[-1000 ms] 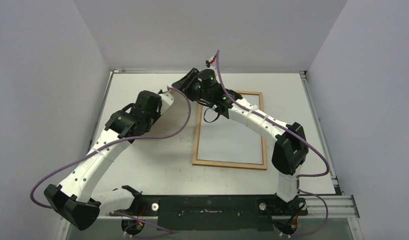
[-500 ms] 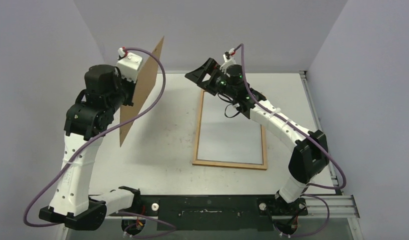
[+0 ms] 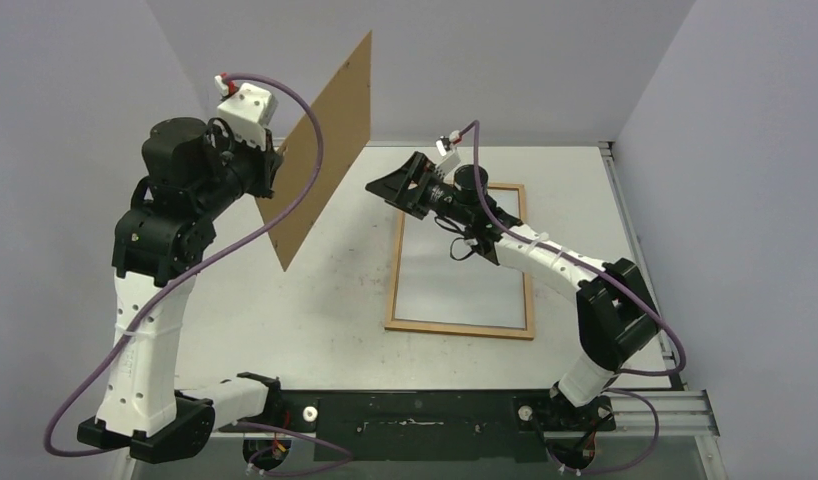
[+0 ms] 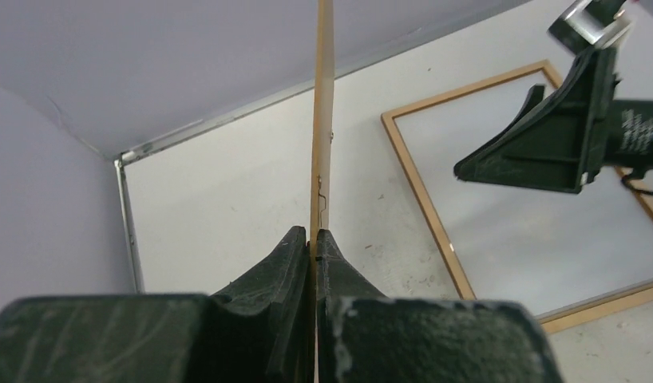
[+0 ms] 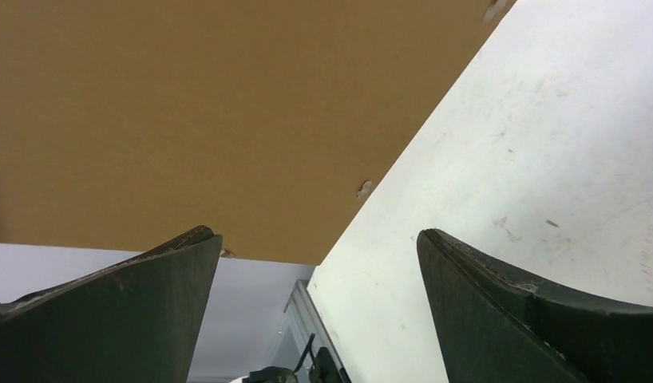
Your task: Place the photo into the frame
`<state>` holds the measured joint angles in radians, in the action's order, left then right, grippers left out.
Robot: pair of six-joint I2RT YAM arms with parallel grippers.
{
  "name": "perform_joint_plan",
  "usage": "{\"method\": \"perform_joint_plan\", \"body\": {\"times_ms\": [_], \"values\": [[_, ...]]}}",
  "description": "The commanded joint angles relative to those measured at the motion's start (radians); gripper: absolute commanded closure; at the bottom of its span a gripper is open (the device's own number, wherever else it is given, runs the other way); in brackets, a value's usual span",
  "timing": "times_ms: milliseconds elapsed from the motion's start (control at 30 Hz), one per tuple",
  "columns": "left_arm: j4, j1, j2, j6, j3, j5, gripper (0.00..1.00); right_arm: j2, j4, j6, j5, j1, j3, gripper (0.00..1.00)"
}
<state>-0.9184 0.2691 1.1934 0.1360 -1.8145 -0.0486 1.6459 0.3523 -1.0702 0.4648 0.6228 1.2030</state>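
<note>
I will close my right gripper on the middle of the backing sheet's free edge (image 3: 332, 198) (image 5: 425, 102), opposite the edge that my left gripper holds.
The frame (image 3: 459, 328) lies flat on the table, orange-brown wood, with only pale surface showing inside it; in the left wrist view the frame (image 4: 423, 183) sits at the right. My left gripper (image 3: 270, 165) is raised high on the left and shut on a plain brown backing sheet (image 3: 325, 150), held on edge in the air. In the left wrist view my left gripper (image 4: 314, 235) pinches the thin backing sheet (image 4: 323, 96). My right gripper (image 3: 385, 182) hovers open above the frame's far left corner, empty, facing the backing sheet (image 5: 187, 104). The photo is out of view.
The white table (image 3: 315, 320) is scuffed and bordered by a metal rail (image 3: 615, 190) at the right and back. Grey walls close in on three sides. Purple cables (image 3: 315, 130) loop from both wrists. The arm bases stand along the near edge.
My left arm has lifted the backing sheet off the table and swung it high on edge. My right gripper has opened wide and drawn back over the frame's far corner.
</note>
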Motion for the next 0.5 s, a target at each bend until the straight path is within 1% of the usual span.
{"method": "perform_joint_plan", "body": {"times_ms": [0, 33, 100, 233, 467], "values": [[0.266, -0.005, -0.064, -0.066, -0.122, -0.117, 1.0, 0.025, 0.334, -0.057, 0.043, 0.035, -0.051, 0.02], [0.277, -0.005, -0.069, -0.076, -0.127, -0.127, 1.0, 0.043, 0.383, -0.08, 0.046, 0.045, -0.058, 0.05], [0.3, -0.005, -0.08, -0.096, -0.129, -0.14, 1.0, 0.079, 0.484, -0.124, 0.045, 0.057, -0.063, 0.06], [0.325, -0.005, -0.096, -0.13, -0.146, -0.167, 1.0, 0.133, 0.591, -0.144, 0.026, 0.071, -0.066, 0.09], [0.297, -0.004, -0.101, -0.185, -0.21, -0.191, 1.0, 0.22, 0.935, -0.245, -0.011, 0.05, -0.08, 0.1]]}}
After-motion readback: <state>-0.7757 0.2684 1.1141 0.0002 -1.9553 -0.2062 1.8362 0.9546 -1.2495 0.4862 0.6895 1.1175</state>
